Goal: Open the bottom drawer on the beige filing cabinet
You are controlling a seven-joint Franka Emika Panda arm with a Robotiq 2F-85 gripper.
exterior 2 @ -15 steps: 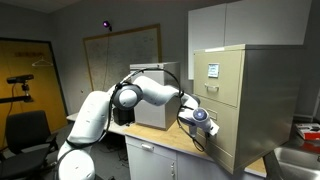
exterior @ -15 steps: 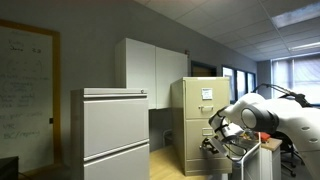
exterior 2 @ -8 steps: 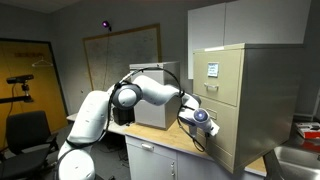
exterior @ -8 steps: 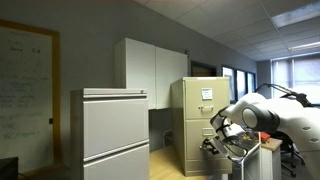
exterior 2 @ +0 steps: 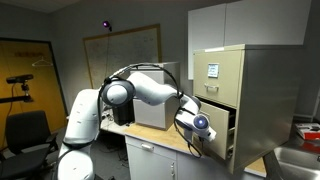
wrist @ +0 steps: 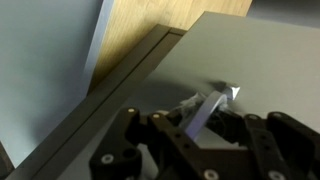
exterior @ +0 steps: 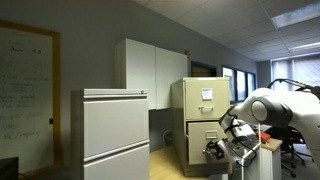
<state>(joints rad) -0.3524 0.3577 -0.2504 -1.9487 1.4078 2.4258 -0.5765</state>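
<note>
Next, my gripper lets go of the drawer's small silver handle well out (exterior: 247,172) in front of the beige filing cabinet.
The beige filing cabinet (exterior: 198,108) stands on a wooden counter and shows in both exterior views (exterior 2: 262,100), with a white paper sheet on its top drawer. Its bottom drawer (exterior: 203,135) is pulled partly out, with a dark gap behind its front (exterior 2: 226,145). My gripper (exterior: 216,150) is at the drawer front in both exterior views (exterior 2: 204,130). In the wrist view the gripper (wrist: 196,122) is shut on the drawer's small silver handle (wrist: 212,104), against the plain drawer front (wrist: 270,60).
A wider light-grey cabinet (exterior: 112,135) stands near the camera. White wall cupboards (exterior: 150,65) (exterior 2: 250,22) hang behind and above the beige cabinet. The wooden counter (exterior 2: 160,140) runs along the wall. An office chair (exterior 2: 25,130) and a whiteboard (exterior: 25,90) stand farther off.
The bottom drawer has slid out from the cabinet. My arm and gripper have drawn back with it, away from the cabinet face.
</note>
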